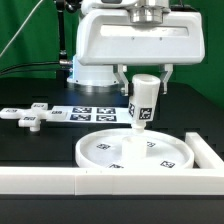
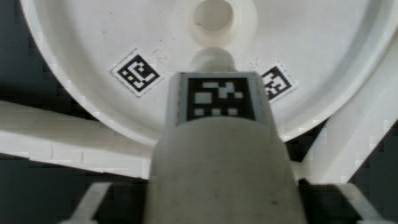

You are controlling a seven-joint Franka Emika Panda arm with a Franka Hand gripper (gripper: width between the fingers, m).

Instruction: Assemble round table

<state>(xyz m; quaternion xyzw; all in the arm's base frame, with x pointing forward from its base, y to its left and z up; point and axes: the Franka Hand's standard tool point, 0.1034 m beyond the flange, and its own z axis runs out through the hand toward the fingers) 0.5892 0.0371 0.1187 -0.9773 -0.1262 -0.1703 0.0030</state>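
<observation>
Next, my gripper releases the short round post in the centre hole of the round disc (image 1: 135, 147) (image 2: 214, 16).
The large rimmed round disc (image 1: 137, 151) lies flat on the black table at the exterior view's right, and fills the wrist view (image 2: 107, 40). My gripper (image 1: 143, 82) is shut on the short cylindrical post (image 1: 143, 105), which it holds upright with its lower end still above the disc, clear of the centre hole. In the wrist view the post (image 2: 217, 140) runs from between my fingers toward the centre hole (image 2: 214, 15); a tag shows on its side. The cross-shaped piece (image 1: 28, 115) lies at the exterior view's left, well away from the gripper.
The marker board (image 1: 92, 113) lies flat behind the disc. The long white border wall (image 1: 110, 181) runs along the front and turns back at the right (image 1: 206, 150). The arm's white base (image 1: 92, 70) stands behind.
</observation>
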